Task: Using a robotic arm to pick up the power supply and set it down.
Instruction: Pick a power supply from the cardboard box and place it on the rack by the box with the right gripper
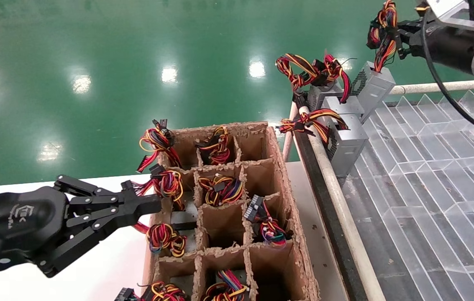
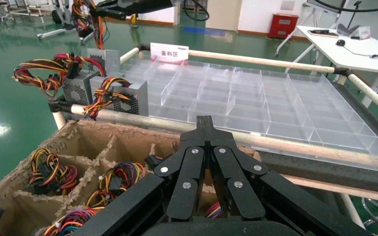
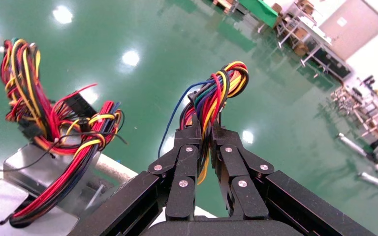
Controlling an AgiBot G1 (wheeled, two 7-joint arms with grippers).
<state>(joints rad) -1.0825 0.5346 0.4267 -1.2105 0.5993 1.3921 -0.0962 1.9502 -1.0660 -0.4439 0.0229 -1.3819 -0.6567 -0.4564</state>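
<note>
Next, I set the power supply in the clear tray's far corner [image 1: 367,93] with my right gripper, close by the other grey supplies.
The robotic arm's right gripper [image 1: 396,36] [image 3: 204,129] is shut on the wire bundle [image 3: 215,93] of the power supply [image 1: 374,88], a grey metal box with a perforated side. The box hangs tilted below the wires, over the far corner of the clear tray [image 1: 429,175]. I cannot tell whether its lower end touches the tray. The box itself is hidden in the right wrist view. In the left wrist view it shows far off as the power supply [image 2: 102,55]. My left gripper [image 1: 158,204] [image 2: 204,123] is shut on nothing, over the cardboard crate's left side.
A cardboard crate [image 1: 279,167] with divider cells holds several wired units. Three more grey supplies [image 1: 347,140] [image 1: 324,95] stand at the tray's far-left corner beside the held one. A pale rail [image 1: 337,196] borders the tray. Green floor lies beyond.
</note>
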